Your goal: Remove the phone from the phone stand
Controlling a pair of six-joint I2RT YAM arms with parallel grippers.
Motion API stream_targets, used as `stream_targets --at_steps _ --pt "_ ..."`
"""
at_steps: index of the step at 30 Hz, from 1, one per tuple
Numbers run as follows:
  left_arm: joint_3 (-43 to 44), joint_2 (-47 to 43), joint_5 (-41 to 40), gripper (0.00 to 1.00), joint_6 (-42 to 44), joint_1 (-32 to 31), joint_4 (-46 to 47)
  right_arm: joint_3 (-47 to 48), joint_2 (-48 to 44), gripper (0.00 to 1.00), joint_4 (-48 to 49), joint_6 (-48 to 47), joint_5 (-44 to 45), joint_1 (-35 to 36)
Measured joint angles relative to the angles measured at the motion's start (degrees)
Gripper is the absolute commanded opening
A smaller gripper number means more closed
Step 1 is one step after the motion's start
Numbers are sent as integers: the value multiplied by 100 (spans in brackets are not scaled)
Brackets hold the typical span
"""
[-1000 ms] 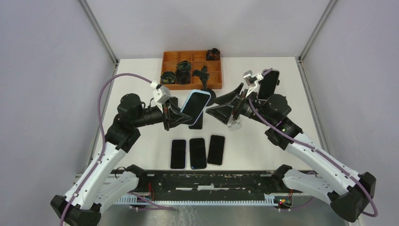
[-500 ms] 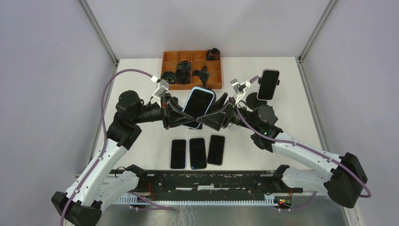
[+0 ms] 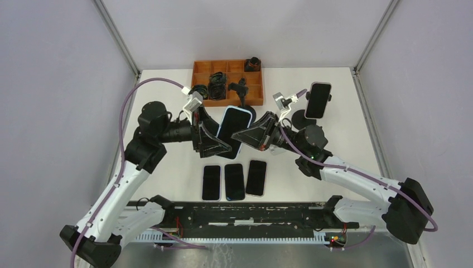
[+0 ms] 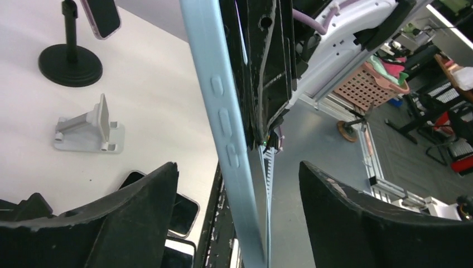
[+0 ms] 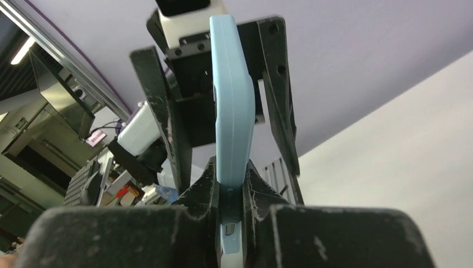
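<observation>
I need to release the blue-cased phone, now tilted in the air over the table's middle, from my right gripper on the white table (image 3: pixel 279 183) beside the flat phone nearest that gripper.
The phone (image 3: pixel 233 127), in a light blue case, hangs tilted in the air over the middle of the table. My right gripper (image 3: pixel 245 137) is shut on its right edge; in the right wrist view the pads (image 5: pixel 209 184) pinch the blue case (image 5: pixel 231 100). Around the phone's left side my left gripper (image 3: pixel 216 132) stands open, and in the left wrist view its fingers (image 4: pixel 150 195) stand apart from the case (image 4: pixel 223 111) on both sides. Behind the phone stands a bare black phone stand (image 3: pixel 244 99), its base partly hidden.
A second phone (image 3: pixel 318 100) sits on another black stand (image 3: pixel 304 118) at the right. Three phones (image 3: pixel 234 181) lie flat near the front. An orange parts tray (image 3: pixel 227 81) is at the back. A small white stand (image 4: pixel 89 131) shows in the left wrist view.
My left gripper has opened and let go of the phone. My right gripper came in from the right and closed on the phone's edge. The phone rose slightly.
</observation>
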Motion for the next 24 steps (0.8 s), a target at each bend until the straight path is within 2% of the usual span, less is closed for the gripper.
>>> stream_targets --at_steps 2,7,13,19,24 --pt "254 70 -98 99 407 -2 -529 -2 -162 0 -435 -15 -120 -72" --pt "785 94 -592 100 1510 -2 -1698 -96 -887 0 -1945 -168 -557 -708" --pt "1541 350 -1414 100 2951 -4 -3156 -553 -1906 0 -4529 -887 -693 -1152" --pt "1904 531 -2413 100 3978 -2 -3974 -1547 -2559 0 -6612 -1182 -688 -1152" --pt "1902 485 -2811 100 4304 -2 -4308 -1725 -2505 0 -7528 -1495 -669 -1182"
